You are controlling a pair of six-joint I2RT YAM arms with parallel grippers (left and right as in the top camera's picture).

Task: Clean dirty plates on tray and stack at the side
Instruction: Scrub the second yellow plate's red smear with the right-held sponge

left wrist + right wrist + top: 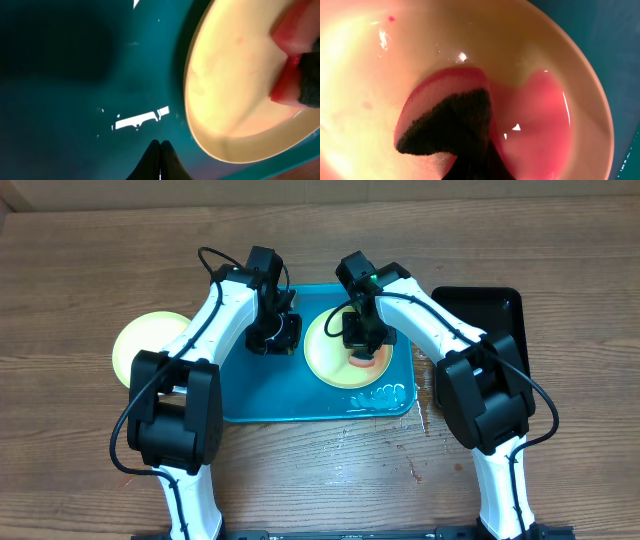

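Observation:
The dirty plate is lying loose under the red sponge. Next, my left gripper opens, takes the plate's rim (307, 356) and keeps the plate still for scrubbing.
A pale yellow dirty plate (335, 352) lies on the turquoise tray (250, 395), right of its middle. My right gripper (362, 345) is shut on a red sponge (535, 120) with a dark scouring face (450, 125), pressing it onto the plate's inside (360, 75). My left gripper (272, 338) is shut and holds nothing. It hovers low over the bare tray floor (75, 100), just left of the plate (235, 90). A second pale yellow-green plate (148, 345) rests on the table left of the tray, partly hidden by my left arm.
A black tray (490, 315) stands to the right of the turquoise one, partly under my right arm. Foam and water (380, 394) sit in the turquoise tray's near right corner. Drops wet the wooden table (420, 440) in front of it.

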